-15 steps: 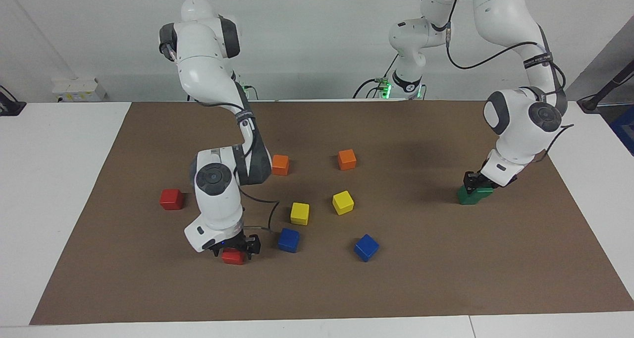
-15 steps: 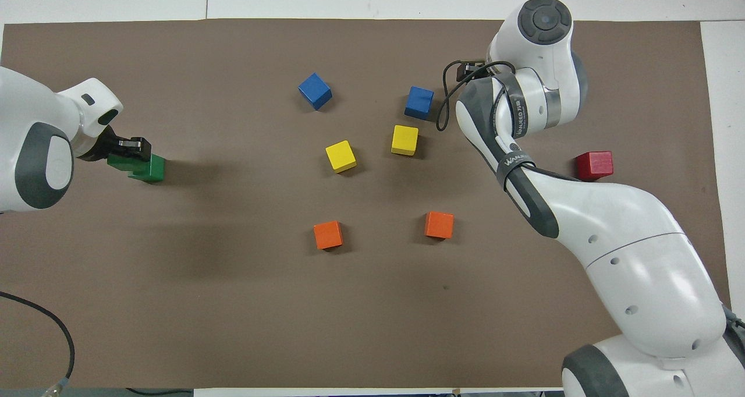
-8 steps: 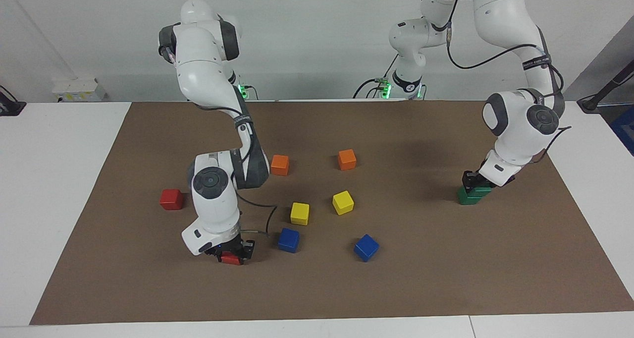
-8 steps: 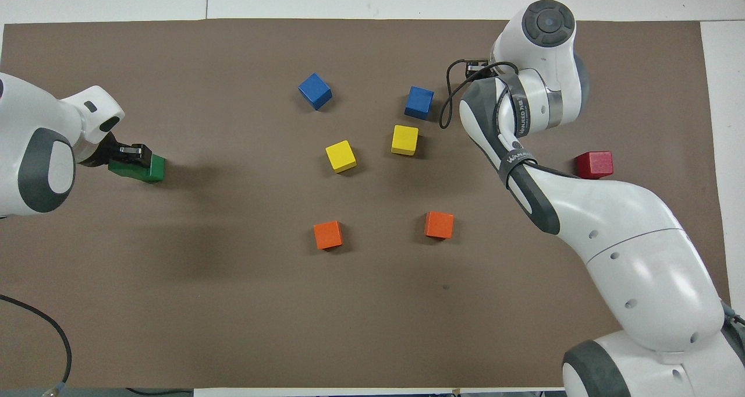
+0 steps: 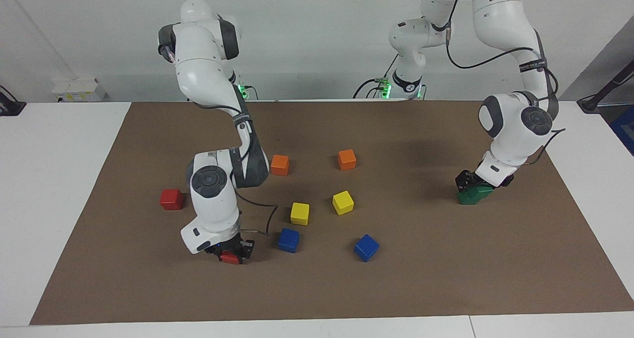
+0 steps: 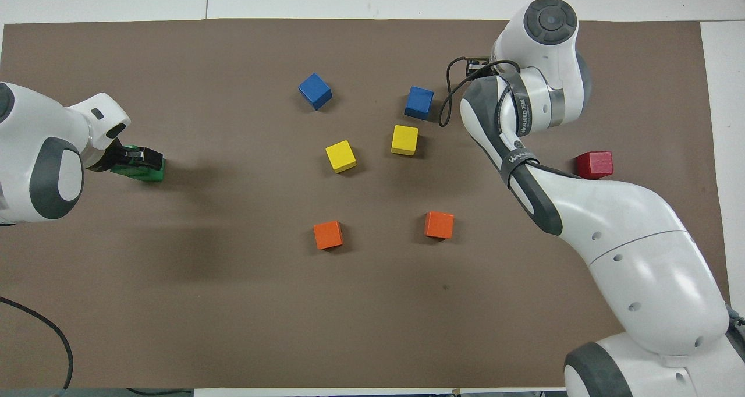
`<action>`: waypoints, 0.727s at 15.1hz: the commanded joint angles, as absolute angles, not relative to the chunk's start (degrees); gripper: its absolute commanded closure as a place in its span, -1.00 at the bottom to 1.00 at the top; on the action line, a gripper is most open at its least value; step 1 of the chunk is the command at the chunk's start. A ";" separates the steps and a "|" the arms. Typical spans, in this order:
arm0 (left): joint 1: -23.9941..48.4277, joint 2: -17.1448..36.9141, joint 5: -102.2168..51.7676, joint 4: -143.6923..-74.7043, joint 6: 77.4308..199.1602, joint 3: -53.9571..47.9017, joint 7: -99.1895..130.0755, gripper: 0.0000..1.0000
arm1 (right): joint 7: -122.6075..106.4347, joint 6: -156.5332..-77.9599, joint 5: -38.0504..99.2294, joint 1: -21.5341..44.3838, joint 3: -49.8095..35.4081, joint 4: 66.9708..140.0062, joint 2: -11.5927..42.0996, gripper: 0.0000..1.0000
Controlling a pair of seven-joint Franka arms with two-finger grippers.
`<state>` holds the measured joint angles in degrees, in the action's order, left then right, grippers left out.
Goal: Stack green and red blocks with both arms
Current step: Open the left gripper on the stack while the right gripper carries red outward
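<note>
I will use my right gripper to release its red block on top of the second red block (image 6: 609,157) that is lying free on the mat.
My left gripper (image 5: 469,181) has opened around a dark green block (image 5: 484,191) that rests, set off a little, on the second green block (image 5: 465,198) at the left arm's end of the mat. The pair also shows in the overhead view (image 6: 152,174), with the left gripper (image 6: 139,157) on it. My right gripper (image 5: 231,254) is down around a red block (image 5: 229,258) on the mat; in the overhead view the arm hides that block. The second red block (image 5: 171,199) (image 6: 594,165) lies free, nearer to the robots, toward the right arm's end.
Two orange cubes (image 5: 280,164) (image 5: 346,159), two yellow cubes (image 5: 299,213) (image 5: 343,202) and two blue cubes (image 5: 288,240) (image 5: 366,247) lie in the middle of the brown mat (image 5: 446,278). The nearest blue cube is beside my right gripper.
My right gripper has come down over the red block. My left gripper has shifted toward the middle of the table, more squarely over the lower green block.
</note>
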<state>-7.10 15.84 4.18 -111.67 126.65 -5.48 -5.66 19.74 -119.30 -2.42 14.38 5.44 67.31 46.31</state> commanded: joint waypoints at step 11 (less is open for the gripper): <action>-6.33 -4.65 2.64 -104.32 99.60 -7.03 -5.54 -1.00 | 1.87 -128.02 -2.29 1.42 4.83 109.83 13.81 1.00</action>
